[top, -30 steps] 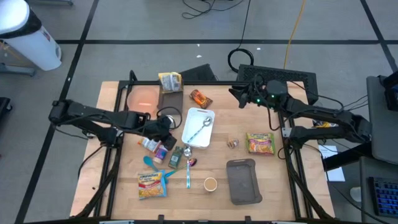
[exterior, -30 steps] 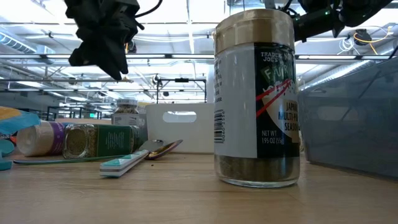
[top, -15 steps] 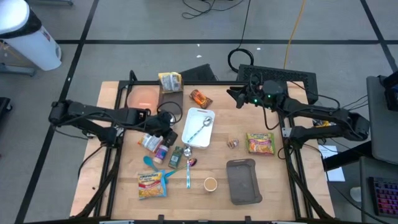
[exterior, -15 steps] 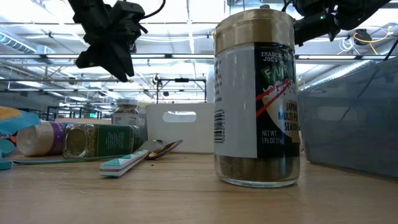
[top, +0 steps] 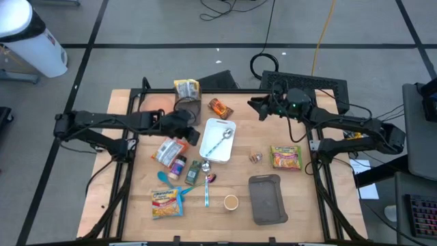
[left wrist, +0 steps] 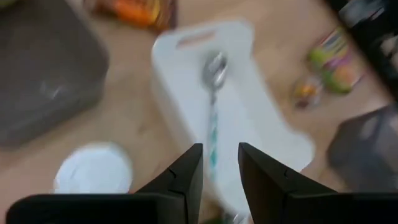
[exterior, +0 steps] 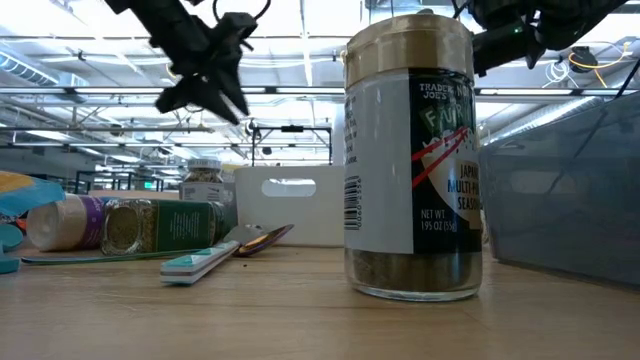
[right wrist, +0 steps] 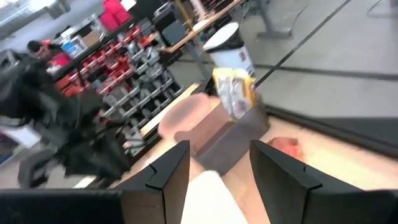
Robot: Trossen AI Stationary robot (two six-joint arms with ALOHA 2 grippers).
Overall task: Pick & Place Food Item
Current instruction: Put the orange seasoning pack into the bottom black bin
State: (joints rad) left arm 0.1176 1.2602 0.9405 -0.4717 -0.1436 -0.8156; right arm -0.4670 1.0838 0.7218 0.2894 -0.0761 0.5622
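My right gripper is to head next for the orange packet's corner (top: 231, 111) (right wrist: 301, 160) at the packet's end away from the dark bin, and it should close there.
Food items lie about the table: an orange packet (top: 220, 108) at the far middle, a noodle packet (top: 287, 156) at the right, another (top: 167, 203) at the near left, and a wrapped packet (top: 169, 149) at the left. My left gripper (top: 192, 133) hangs open above the left rim of the white tray (top: 220, 152), which holds a spoon (left wrist: 213, 93). Nothing is between its fingers (left wrist: 186, 177). My right gripper (top: 254, 106) hangs open above the far middle, pointing level toward the table's left. It is empty (right wrist: 217, 149).
A dark bin (top: 188, 106) with a snack bag and a pink bowl (top: 157, 106) stand at the far left. Small jars (top: 181, 166) and a spoon (top: 207, 191) lie near the tray. A grey tray (top: 266, 198) sits near right. A spice jar (exterior: 415, 160) stands at the near edge.
My left gripper has swung toward the table's far edge and toward the white tray, rising a little, and now stands over the tray's left rim. The wrapped packet it had hung over now shows. Its fingers have kept the same gap.
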